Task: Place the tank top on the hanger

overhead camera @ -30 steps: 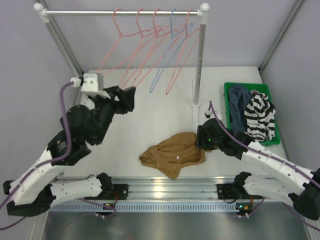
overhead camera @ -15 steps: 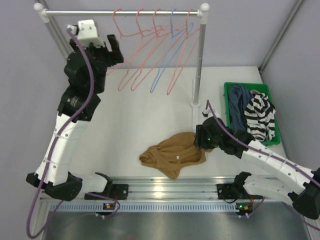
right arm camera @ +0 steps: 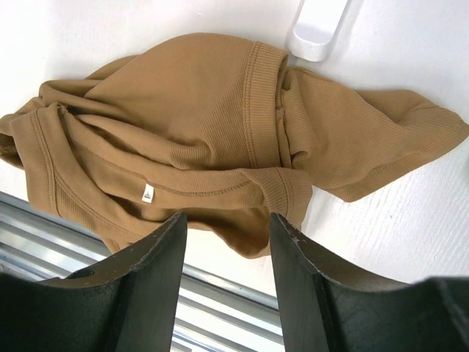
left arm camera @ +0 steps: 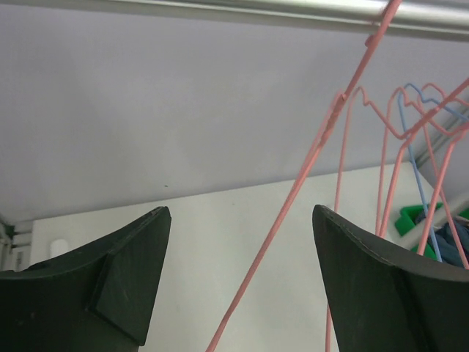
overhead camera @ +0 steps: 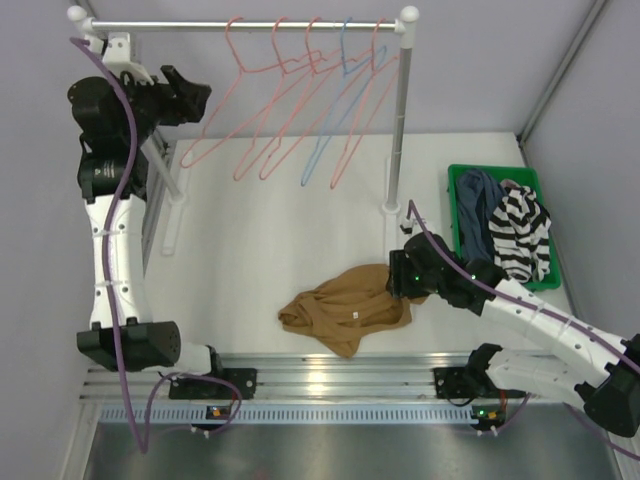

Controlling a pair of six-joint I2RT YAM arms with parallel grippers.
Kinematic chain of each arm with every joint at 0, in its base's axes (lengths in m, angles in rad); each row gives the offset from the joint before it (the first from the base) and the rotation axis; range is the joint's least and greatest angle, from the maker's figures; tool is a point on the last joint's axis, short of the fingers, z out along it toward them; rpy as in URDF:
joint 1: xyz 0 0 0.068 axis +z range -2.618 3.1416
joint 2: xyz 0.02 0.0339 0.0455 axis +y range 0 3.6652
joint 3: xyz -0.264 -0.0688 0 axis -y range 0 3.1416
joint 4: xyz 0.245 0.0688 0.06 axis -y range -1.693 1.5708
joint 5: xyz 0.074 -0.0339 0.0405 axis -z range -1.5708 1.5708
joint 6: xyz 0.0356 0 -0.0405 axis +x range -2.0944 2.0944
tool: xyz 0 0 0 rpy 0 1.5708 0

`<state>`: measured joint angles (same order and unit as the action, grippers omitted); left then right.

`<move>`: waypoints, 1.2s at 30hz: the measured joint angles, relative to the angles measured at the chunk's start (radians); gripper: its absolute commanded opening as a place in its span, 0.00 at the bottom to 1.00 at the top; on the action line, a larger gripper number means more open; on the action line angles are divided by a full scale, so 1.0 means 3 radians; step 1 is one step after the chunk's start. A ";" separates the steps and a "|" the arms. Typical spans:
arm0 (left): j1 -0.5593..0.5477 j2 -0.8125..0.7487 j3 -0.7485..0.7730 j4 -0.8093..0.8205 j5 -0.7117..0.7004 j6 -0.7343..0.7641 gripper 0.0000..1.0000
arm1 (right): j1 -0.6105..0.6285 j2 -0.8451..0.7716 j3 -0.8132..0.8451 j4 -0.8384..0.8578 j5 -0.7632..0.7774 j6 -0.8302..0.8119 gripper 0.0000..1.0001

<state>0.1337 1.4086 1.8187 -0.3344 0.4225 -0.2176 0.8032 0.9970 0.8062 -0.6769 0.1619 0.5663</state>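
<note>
The left gripper needs to next close on the near sloping side [overhead camera: 217, 108] [left arm camera: 268, 238] of the closest salmon-pink hanger, slightly below the twist of that hanger's hook.
The tan tank top [overhead camera: 345, 305] lies crumpled on the table near the front rail; in the right wrist view [right arm camera: 198, 139] a small white label shows. My right gripper [overhead camera: 397, 278] is open just above its right edge, its jaws [right arm camera: 227, 242] over the garment's neckline, holding nothing. Several salmon-pink hangers hang on the rail; the leftmost hanger [overhead camera: 212, 125] is nearest my left gripper [overhead camera: 195, 95]. In the left wrist view that gripper [left arm camera: 242, 271] is open and the hanger's wire [left arm camera: 279, 220] runs between the jaws, touched by neither.
The silver rail [overhead camera: 160, 24] stands on a post [overhead camera: 398, 130] right of centre. A light blue hanger [overhead camera: 335, 120] hangs among the pink ones. A green bin [overhead camera: 490, 168] at the right holds a striped garment [overhead camera: 520, 235] and a dark blue-grey one [overhead camera: 475, 205].
My left arm has swung back and left, from in front of the hangers to the rail's left end beside the first hanger. My right gripper has shifted slightly toward the tank top.
</note>
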 measured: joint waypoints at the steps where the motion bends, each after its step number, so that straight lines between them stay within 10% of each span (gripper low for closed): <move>1: 0.0009 0.0047 -0.0005 0.0006 0.0130 -0.0009 0.83 | -0.0001 0.0000 0.0000 0.0001 -0.0003 -0.0003 0.49; 22: -0.0271 0.0427 -0.0135 0.0132 0.0693 0.0100 0.80 | 0.0000 0.0028 -0.0001 0.0017 -0.0033 -0.0052 0.49; 36: -0.0516 0.0460 -0.0205 0.0052 0.0114 0.0387 0.47 | 0.0000 0.0041 -0.0003 0.0037 -0.0033 -0.0052 0.46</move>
<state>-0.0212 1.5467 1.7573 -0.3187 0.4568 -0.1017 0.8032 1.0092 0.8055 -0.6659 0.1520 0.5507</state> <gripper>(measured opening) 0.507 0.467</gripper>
